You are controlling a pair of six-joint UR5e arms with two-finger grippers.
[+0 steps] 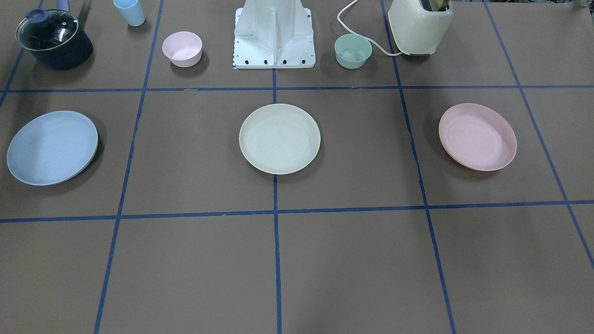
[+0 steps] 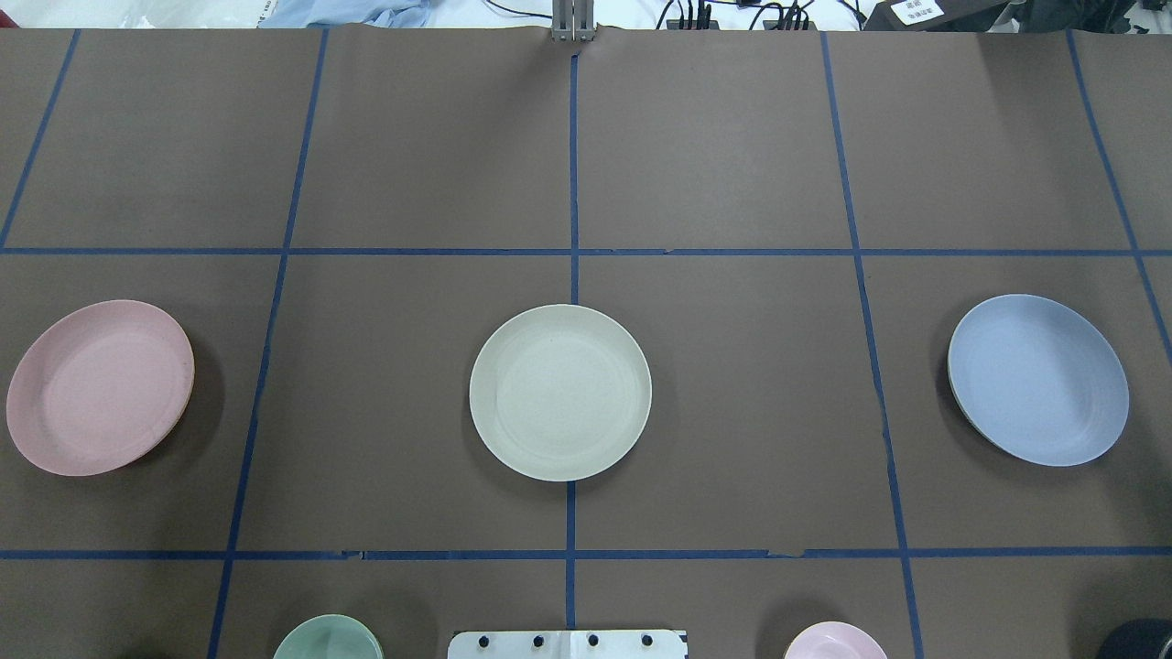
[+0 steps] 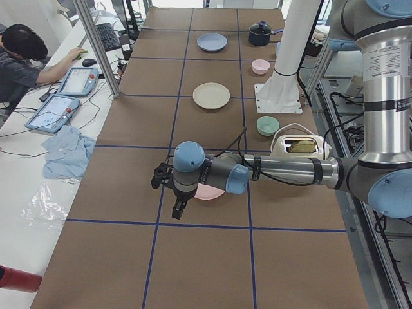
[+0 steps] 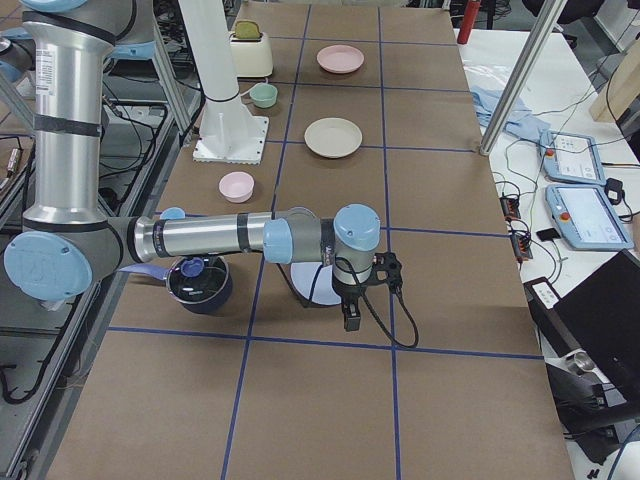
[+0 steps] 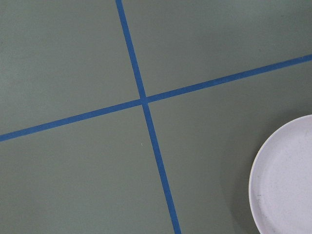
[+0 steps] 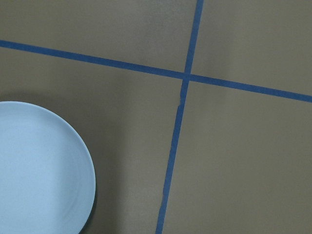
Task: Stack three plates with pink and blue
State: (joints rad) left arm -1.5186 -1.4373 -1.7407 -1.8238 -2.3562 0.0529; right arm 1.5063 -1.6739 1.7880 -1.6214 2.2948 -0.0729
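Observation:
Next, my left gripper goes to the pink plate's outer edge (image 1: 516,144) (image 5: 250,188), on the side away from the cream plate, and closes there.
Three plates lie apart in a row on the brown table. The cream plate (image 2: 559,392) is in the middle, the pink plate (image 2: 99,387) on my left side and the blue plate (image 2: 1038,379) on my right. My left gripper (image 3: 177,209) hangs above the table beside the pink plate (image 3: 207,192), whose edge shows in the left wrist view (image 5: 285,180). My right gripper (image 4: 352,320) hangs beside the blue plate (image 4: 305,280), which also shows in the right wrist view (image 6: 41,168). I cannot tell whether either gripper is open or shut.
Near the robot base (image 1: 274,37) stand a small pink bowl (image 1: 182,48), a green bowl (image 1: 353,51), a cream toaster (image 1: 420,25), a blue cup (image 1: 130,11) and a dark lidded pot (image 1: 53,39). Blue tape lines grid the table.

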